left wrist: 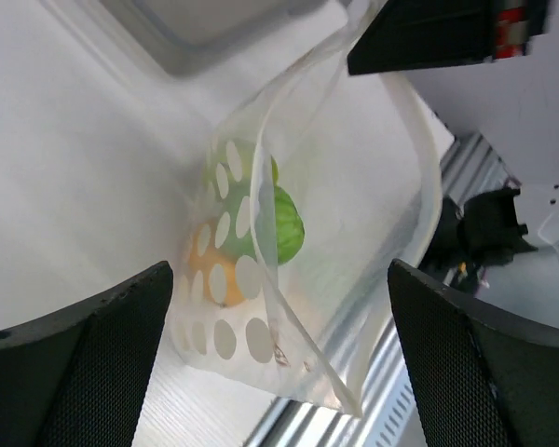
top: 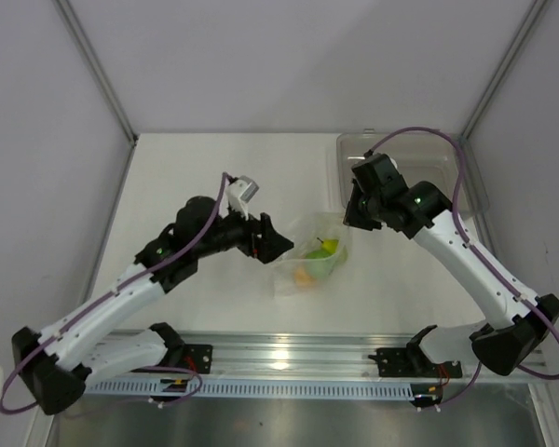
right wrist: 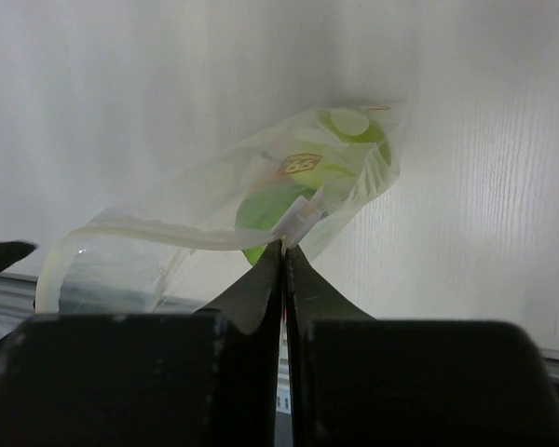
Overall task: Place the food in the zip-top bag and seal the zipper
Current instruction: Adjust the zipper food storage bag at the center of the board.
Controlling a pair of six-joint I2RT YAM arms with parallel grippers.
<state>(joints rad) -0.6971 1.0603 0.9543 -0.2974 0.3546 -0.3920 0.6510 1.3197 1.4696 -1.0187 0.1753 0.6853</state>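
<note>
The bag's opening gapes wide and the bag's loose corner sits free, so the robot's left gripper will pinch that corner point(left wrist: 350, 399) and pull the opening taut before it seals the zipper.
The zip-top bag point(top: 309, 263) lies mid-table with two lime-green pieces point(top: 322, 250) and an orange piece point(top: 303, 276) inside. In the left wrist view the dotted face point(left wrist: 225, 321) shows green point(left wrist: 285, 225) and orange point(left wrist: 214, 277) food behind it. My right gripper point(right wrist: 284, 244) is shut on the zipper strip point(right wrist: 168, 233) at the bag's mouth corner, with a green piece point(right wrist: 261, 214) just beyond. It also shows in the top view point(top: 350, 220). My left gripper point(top: 276, 244) is open at the bag's left side, and its fingers point(left wrist: 102, 354) straddle the bag's corner without touching it.
A rigid clear tray point(top: 354, 149) stands at the back right, behind my right wrist, and also shows in the left wrist view point(left wrist: 191, 42). A metal rail point(top: 279, 358) runs along the table's near edge. Grey walls close in both sides.
</note>
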